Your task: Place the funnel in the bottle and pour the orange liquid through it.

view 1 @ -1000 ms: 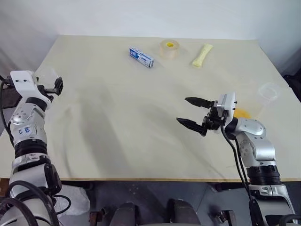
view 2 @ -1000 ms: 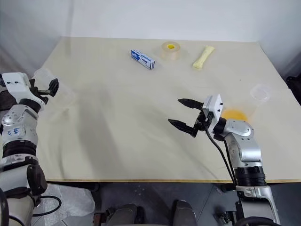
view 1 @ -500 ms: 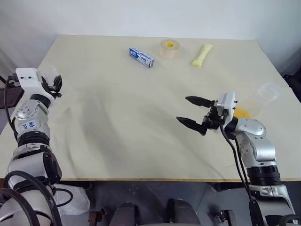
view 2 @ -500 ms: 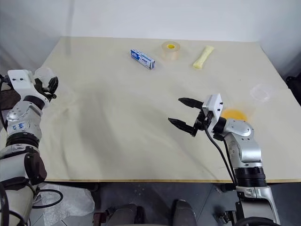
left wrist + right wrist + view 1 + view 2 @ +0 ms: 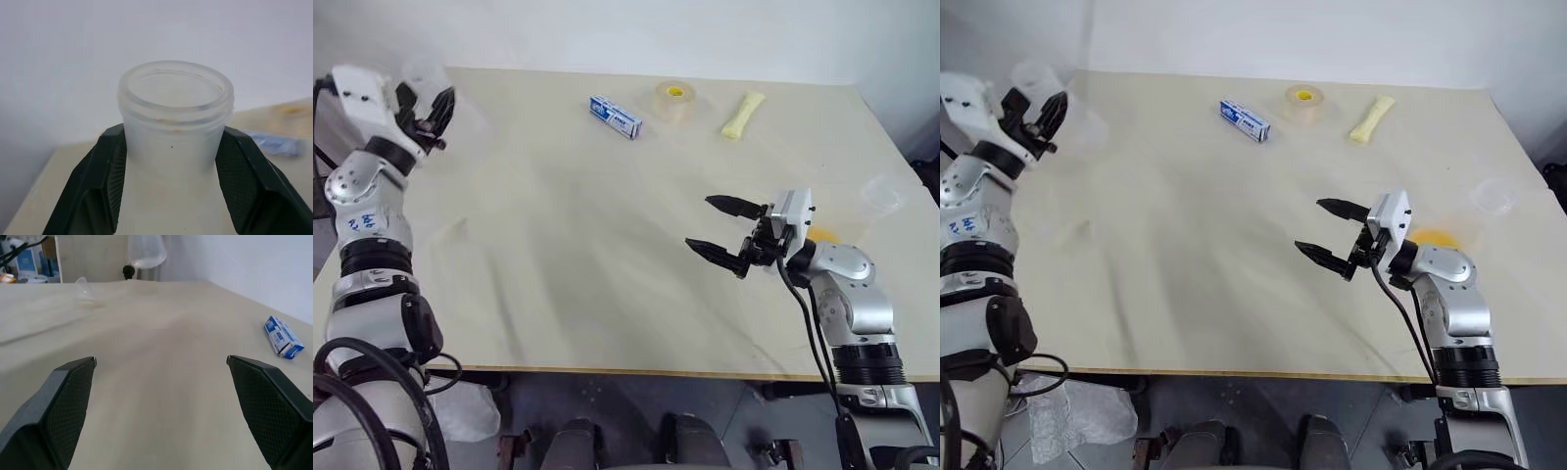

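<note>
My left gripper will stand the clear bottle on the bare table just off my right gripper's fingertips (image 5: 652,255).
My left gripper (image 5: 433,110) is raised at the table's far left and is shut on the neck of the clear bottle (image 5: 176,127), which hangs above the table; its open mouth faces the left wrist camera. The small clear funnel (image 5: 84,288) lies on the table below it, near the left edge. At the right, a second clear flask (image 5: 881,196) stands with the orange liquid (image 5: 820,235) pooled in its base. My right gripper (image 5: 700,223) hovers open just left of that flask, fingers pointing toward the table's middle, holding nothing.
At the back of the cream table (image 5: 568,255) lie a blue-and-white box (image 5: 615,116), a tape roll (image 5: 674,101) with a yellow centre, and a pale yellow packet (image 5: 742,114). The flask with liquid stands close to the right edge.
My left gripper went from open to shut on the bottle's neck, then lifted it up and inward off the table. The right arm stayed put.
</note>
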Controlling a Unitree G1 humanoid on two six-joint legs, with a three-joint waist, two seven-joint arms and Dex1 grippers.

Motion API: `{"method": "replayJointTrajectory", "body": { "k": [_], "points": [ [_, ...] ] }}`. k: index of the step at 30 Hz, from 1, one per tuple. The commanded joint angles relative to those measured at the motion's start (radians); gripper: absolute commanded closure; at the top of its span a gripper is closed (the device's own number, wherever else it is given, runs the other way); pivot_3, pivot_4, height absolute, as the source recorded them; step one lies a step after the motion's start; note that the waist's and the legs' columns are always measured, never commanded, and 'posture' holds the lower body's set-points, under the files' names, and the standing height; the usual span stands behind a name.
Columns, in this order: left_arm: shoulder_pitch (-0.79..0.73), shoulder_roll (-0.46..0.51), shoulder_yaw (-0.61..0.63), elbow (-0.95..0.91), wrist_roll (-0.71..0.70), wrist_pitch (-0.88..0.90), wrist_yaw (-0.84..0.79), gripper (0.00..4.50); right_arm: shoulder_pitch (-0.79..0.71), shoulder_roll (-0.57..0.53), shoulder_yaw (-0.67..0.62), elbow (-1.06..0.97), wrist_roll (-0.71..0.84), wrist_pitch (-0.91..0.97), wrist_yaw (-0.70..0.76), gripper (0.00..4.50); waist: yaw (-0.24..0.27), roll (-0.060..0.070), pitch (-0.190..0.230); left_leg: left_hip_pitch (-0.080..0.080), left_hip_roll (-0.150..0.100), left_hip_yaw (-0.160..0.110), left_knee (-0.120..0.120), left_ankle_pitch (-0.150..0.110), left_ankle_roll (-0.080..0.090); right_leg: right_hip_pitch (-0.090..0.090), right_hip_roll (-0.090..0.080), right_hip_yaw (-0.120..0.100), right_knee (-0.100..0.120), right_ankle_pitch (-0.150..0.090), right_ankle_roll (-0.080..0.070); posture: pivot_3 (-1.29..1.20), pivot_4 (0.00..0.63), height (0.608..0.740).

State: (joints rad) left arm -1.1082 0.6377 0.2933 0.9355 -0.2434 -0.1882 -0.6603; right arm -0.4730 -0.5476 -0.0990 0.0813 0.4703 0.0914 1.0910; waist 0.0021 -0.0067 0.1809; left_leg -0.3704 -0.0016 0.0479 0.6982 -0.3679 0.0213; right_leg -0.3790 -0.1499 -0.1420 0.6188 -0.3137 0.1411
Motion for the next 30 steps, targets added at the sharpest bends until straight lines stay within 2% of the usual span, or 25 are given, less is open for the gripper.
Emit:
{"method": "replayJointTrajectory", "body": {
  "k": [1, 6, 11, 13, 17, 29, 30],
  "points": [
    [0.009, -0.064, -0.084, -0.190, -0.037, 0.082, -0.145, 2.20, 0.039, -0.047, -0.055, -0.065, 0.051, 0.019, 0.034, 0.00, 0.002, 0.000, 0.000, 0.000, 0.000, -0.001, 0.000, 0.000, 0.000, 0.001, 0.000, -0.001, 0.000, 0.000, 0.000, 0.00, 0.150, 0.740],
    [0.040, -0.174, -0.163, -0.340, -0.072, 0.245, -0.219, 2.20, 0.092, -0.074, -0.097, -0.121, 0.080, 0.050, 0.006, 0.00, -0.006, 0.000, 0.000, -0.001, 0.001, -0.001, 0.000, 0.000, 0.000, 0.000, 0.000, -0.003, 0.000, 0.000, 0.000, 0.00, 0.150, 0.740],
    [0.095, -0.300, -0.233, -0.438, -0.107, 0.332, -0.288, 2.20, 0.176, -0.081, -0.146, -0.181, 0.069, 0.032, -0.048, 0.00, -0.003, 0.000, 0.000, 0.000, 0.002, -0.001, 0.000, 0.000, 0.000, 0.000, 0.000, -0.003, 0.000, 0.000, 0.000, 0.00, 0.150, 0.740],
    [0.106, -0.336, -0.248, -0.457, -0.108, 0.389, -0.269, 2.20, 0.202, -0.081, -0.158, -0.205, 0.070, 0.033, -0.068, 0.00, 0.000, 0.000, 0.000, 0.000, 0.001, -0.001, 0.001, 0.000, 0.000, 0.000, 0.000, -0.003, 0.000, 0.000, 0.000, 0.00, 0.150, 0.740],
    [0.161, -0.370, -0.344, -0.504, -0.038, 0.442, -0.259, 2.20, 0.270, -0.076, -0.180, -0.266, 0.073, 0.033, -0.113, 0.00, 0.008, 0.000, 0.000, -0.001, 0.001, -0.001, 0.001, 0.000, 0.001, 0.001, 0.000, -0.002, -0.002, 0.000, 0.000, 0.00, 0.150, 0.740],
    [0.219, -0.412, -0.436, -0.504, 0.033, 0.389, -0.265, 2.20, 0.344, -0.063, -0.181, -0.324, 0.068, 0.021, -0.179, 0.00, 0.025, 0.000, 0.000, -0.001, 0.001, -0.001, 0.001, 0.001, 0.001, 0.002, 0.000, -0.001, -0.006, 0.000, 0.000, 0.00, 0.150, 0.740],
    [0.225, -0.415, -0.439, -0.510, 0.034, 0.390, -0.261, 1.85, 0.345, -0.062, -0.180, -0.325, 0.068, 0.020, -0.182, 0.00, 0.025, 0.000, 0.000, -0.001, 0.001, -0.001, 0.002, 0.001, 0.001, 0.002, 0.000, -0.001, -0.006, 0.000, 0.000, 0.00, 0.150, 0.740]
  ]
}}
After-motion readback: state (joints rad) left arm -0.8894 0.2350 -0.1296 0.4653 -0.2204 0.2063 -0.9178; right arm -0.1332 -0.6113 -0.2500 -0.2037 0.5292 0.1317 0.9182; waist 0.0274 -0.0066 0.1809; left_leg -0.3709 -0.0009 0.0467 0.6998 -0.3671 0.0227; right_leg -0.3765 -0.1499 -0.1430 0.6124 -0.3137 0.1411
